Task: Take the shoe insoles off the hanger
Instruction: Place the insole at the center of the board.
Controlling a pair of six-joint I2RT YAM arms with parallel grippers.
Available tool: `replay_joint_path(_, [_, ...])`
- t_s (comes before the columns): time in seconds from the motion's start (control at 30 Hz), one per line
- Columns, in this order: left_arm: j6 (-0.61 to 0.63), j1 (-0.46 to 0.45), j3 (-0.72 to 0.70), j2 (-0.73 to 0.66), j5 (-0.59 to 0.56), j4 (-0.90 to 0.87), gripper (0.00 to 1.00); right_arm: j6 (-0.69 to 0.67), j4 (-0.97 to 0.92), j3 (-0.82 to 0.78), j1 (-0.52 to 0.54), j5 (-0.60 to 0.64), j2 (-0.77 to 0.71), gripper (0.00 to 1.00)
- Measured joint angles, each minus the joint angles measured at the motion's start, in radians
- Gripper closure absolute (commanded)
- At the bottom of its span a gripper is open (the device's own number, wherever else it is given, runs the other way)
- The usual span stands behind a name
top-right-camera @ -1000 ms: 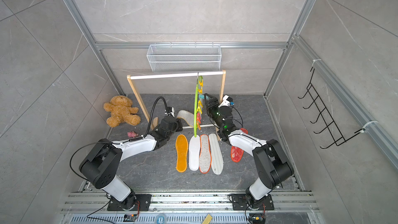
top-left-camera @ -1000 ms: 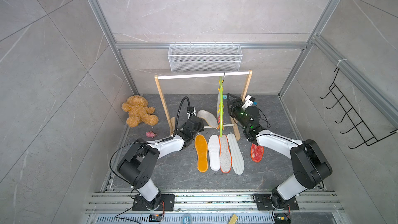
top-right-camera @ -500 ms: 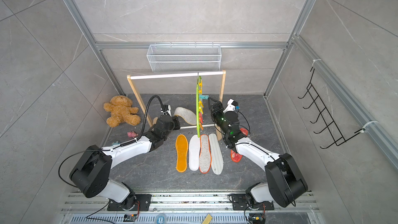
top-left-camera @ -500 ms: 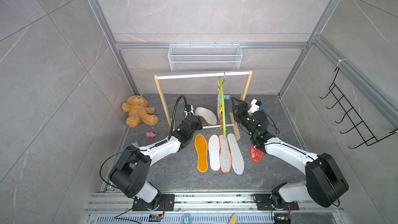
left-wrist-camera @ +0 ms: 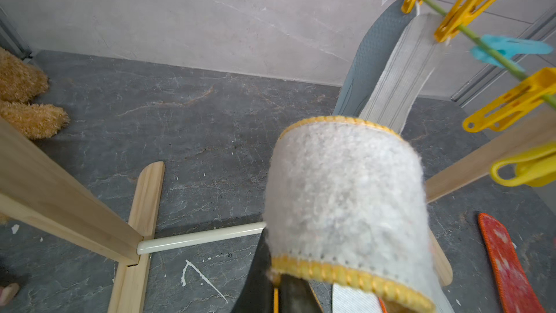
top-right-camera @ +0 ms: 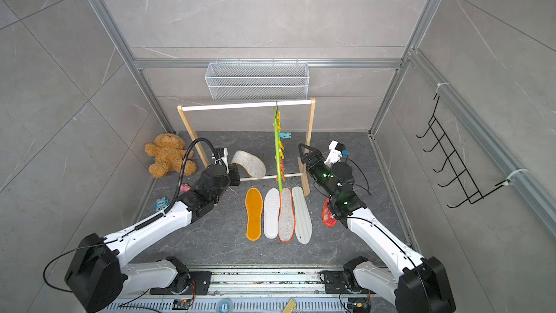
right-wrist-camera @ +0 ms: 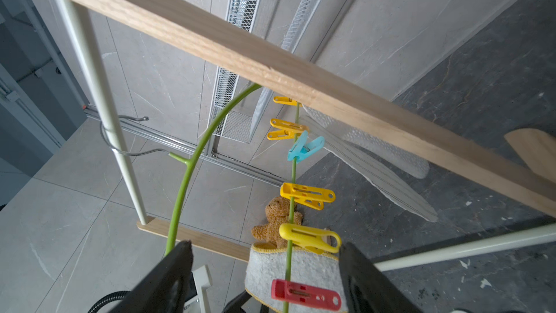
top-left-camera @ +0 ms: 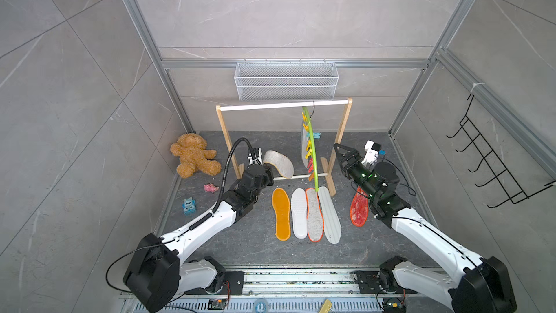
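Note:
I will next close my right gripper on the beige-grey felt insole's free long edge [top-left-camera: 285, 155], opposite my left gripper, to take the insole over.
The lime-green hanger [top-left-camera: 311, 150] hangs on the rack's white rail. My left gripper [left-wrist-camera: 278, 280] is shut on the edge of the beige-grey felt insole [top-left-camera: 278, 164], holding it left of the hanger, above the floor. A blue-grey insole [left-wrist-camera: 376, 55] and a pale striped insole [left-wrist-camera: 400, 67] hang from yellow clips. On the floor lie the orange insole [top-left-camera: 281, 213], white insole [top-left-camera: 299, 212], orange-rimmed grey insole [top-left-camera: 313, 215], striped insole [top-left-camera: 329, 215] and red mesh insole [top-left-camera: 359, 210]. My right gripper [top-left-camera: 340, 152] stands open and empty, right of the rack's right post.
The wooden rack [top-left-camera: 341, 143] carries a white rail [top-left-camera: 270, 106]; a low crossbar joins its feet. A wire basket [top-left-camera: 285, 81] hangs on the back wall and black hooks [top-left-camera: 496, 170] on the right wall. A teddy bear [top-left-camera: 194, 159] and two small toys lie at the left.
My right gripper has drawn back to the right, away from the hanger, staying open. My left gripper has carried the felt insole a little to the left.

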Motion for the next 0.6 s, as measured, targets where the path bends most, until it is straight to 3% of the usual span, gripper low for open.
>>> replay_joint_path(0.33, [0.16, 0.0, 0.001, -0.262, 0.187, -0.146, 1.0, -0.307, -0.293, 0.186, -0.062, -0.32, -0.101, 0.24])
replay_joint_path(0.6, [0.246, 0.004, 0.1, -0.341, 0.341, -0.234, 1.0, -0.4, -0.35, 0.409, -0.051, -0.614, -0.029, 0.34])
